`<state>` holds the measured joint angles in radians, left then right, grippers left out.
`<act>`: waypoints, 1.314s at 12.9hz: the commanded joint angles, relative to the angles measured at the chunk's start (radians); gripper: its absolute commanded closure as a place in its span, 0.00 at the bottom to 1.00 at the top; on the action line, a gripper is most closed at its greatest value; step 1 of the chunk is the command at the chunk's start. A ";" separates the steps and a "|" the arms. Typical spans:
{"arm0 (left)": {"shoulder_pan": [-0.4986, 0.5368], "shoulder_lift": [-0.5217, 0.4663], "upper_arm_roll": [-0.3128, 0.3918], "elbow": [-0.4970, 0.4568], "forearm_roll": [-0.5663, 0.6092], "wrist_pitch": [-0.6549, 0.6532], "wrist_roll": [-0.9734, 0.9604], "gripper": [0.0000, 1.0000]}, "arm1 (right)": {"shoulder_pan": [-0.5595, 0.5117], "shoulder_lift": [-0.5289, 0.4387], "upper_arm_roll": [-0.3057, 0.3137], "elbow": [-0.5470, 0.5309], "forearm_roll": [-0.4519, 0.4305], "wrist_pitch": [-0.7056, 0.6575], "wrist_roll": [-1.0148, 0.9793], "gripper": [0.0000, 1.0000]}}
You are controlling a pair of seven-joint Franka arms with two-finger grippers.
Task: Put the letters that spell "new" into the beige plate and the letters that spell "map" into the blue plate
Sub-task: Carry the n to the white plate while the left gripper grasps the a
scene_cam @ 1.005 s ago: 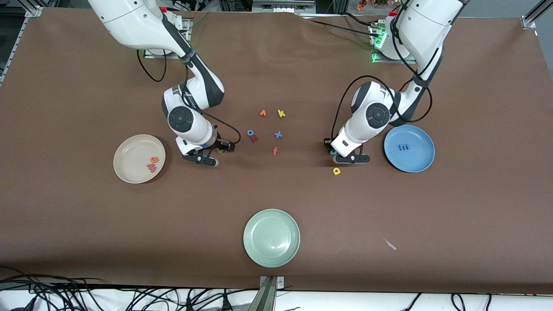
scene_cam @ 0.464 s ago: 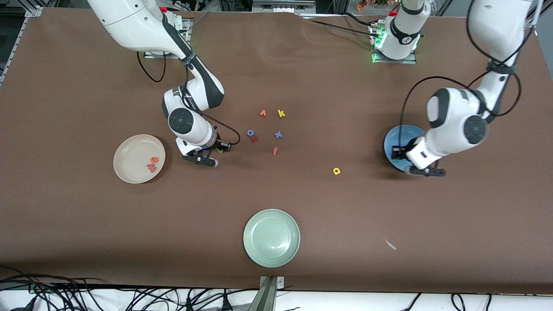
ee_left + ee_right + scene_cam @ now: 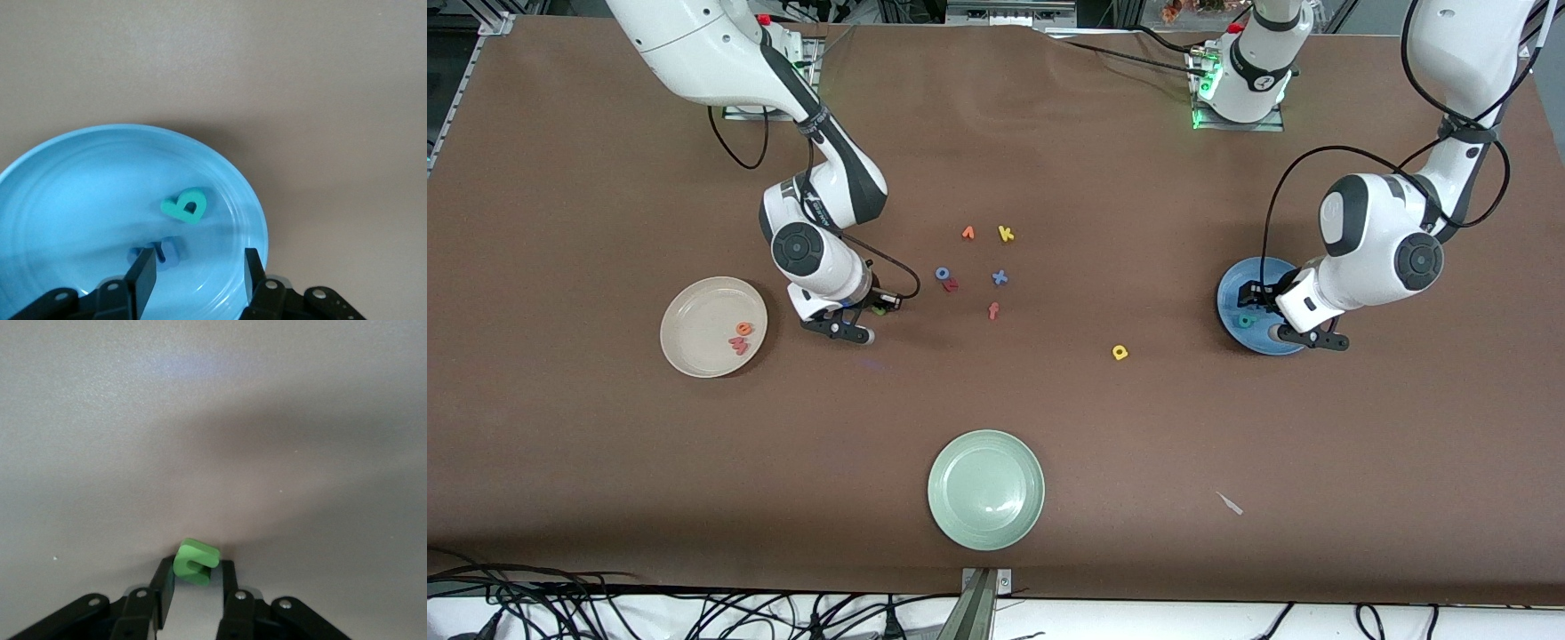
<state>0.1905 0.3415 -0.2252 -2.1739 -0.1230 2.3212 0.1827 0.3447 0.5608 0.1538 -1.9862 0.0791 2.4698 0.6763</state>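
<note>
The yellow letter lying nearest the blue plate is next for my left gripper, which should go there and close on the letter's outer sides (image 3: pixel 1120 352), around its hole.
My right gripper (image 3: pixel 874 313) is down at the table between the beige plate (image 3: pixel 694 342) and the loose letters, shut on the green "n" (image 3: pixel 195 561), whose tip shows in the front view too (image 3: pixel 881 309). An orange "e" (image 3: pixel 743 329) and a red "w" (image 3: pixel 738 345) lie in the beige plate. My left gripper (image 3: pixel 198 263) hangs open over the blue plate (image 3: pixel 67 200), the same plate that shows at the left arm's end in the front view (image 3: pixel 1227 307). The teal letter (image 3: pixel 185 205) lies loose in it. The blue "m" (image 3: pixel 167 250) lies beside one finger, partly hidden. The yellow letter (image 3: pixel 1120 353) lies on the table.
A pale green plate (image 3: pixel 985 489) sits near the front edge. Mid-table lie an orange-red letter (image 3: pixel 967 233), a yellow "k" (image 3: pixel 1006 234), a blue "o" (image 3: pixel 942 274) touching a red letter (image 3: pixel 951 285), a blue "x" (image 3: pixel 1000 277) and an "f" (image 3: pixel 993 310). A white scrap (image 3: pixel 1230 503) lies toward the front.
My left arm swung from beside the yellow letter to over the blue plate, opened, and the teal letter now lies in the plate. My right gripper closed on the green "n".
</note>
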 commanded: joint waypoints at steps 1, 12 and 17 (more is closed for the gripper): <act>-0.035 -0.027 0.000 -0.009 -0.004 0.017 -0.017 0.39 | -0.003 0.014 0.003 -0.009 -0.009 0.046 0.016 0.68; -0.413 0.211 0.087 0.304 -0.035 0.102 -0.434 0.38 | -0.003 0.014 0.003 -0.002 -0.007 0.043 0.017 0.78; -0.457 0.278 0.098 0.328 -0.037 0.175 -0.437 0.38 | -0.004 0.005 0.001 0.010 -0.007 0.026 0.009 0.81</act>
<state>-0.2325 0.5792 -0.1471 -1.8894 -0.1555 2.4769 -0.2493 0.3434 0.5603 0.1530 -1.9857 0.0791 2.4849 0.6808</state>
